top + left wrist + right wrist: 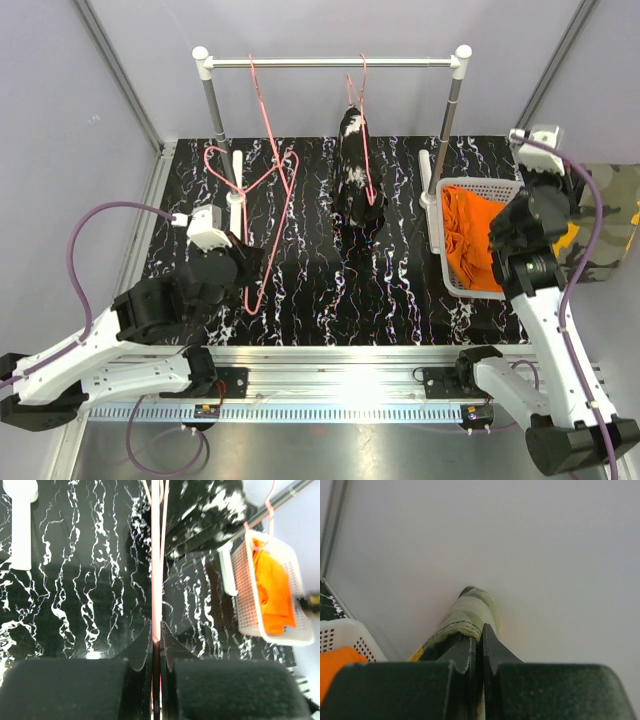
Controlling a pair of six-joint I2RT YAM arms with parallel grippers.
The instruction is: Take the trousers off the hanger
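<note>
Next, my right gripper lets go of the camouflage trousers so that they lie on top of the orange trousers in the white basket (488, 241).
The black trousers with white splotches (352, 165) hang on a pink hanger (366, 120) at the middle of the rail; they also show in the left wrist view (210, 507). The orange trousers (470, 235) lie in the white basket (478, 186), also seen in the left wrist view (274, 595). My left gripper (248, 270) is shut on the wire of an empty pink hanger (156, 570) that hangs from the rail. My right gripper (555, 218) is shut on the camouflage trousers (469, 612), held right of the basket, past the table edge (600, 250).
The rack's rail (330, 62) stands on two posts at the back of the black marbled table (400, 300). White post feet (236, 185) stand on the table. Purple cables loop beside both arms. A grey wall fills the right wrist view.
</note>
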